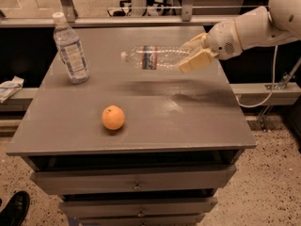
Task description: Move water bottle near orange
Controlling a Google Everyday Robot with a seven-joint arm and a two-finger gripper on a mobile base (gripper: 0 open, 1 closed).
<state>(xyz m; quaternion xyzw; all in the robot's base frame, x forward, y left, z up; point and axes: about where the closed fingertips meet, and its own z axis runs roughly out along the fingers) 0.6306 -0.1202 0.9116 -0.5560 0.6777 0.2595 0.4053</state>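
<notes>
I will release the sideways water bottle on the grey table (141,92) just behind the orange.
The water bottle (153,58), clear ribbed plastic with a dark red-and-blue label band, is held lying sideways in the air above the table's back middle, its cap pointing left. My gripper (192,54) comes in from the right and is shut on the bottle's base end. The orange (113,117) sits on the grey table toward the front left, well below and left of the held bottle.
A second bottle (71,48) with a large pale label and white cap stands upright at the table's back left. The grey table (197,126) tops a drawer cabinet. A rail runs behind it. A shoe (14,210) shows on the floor at bottom left.
</notes>
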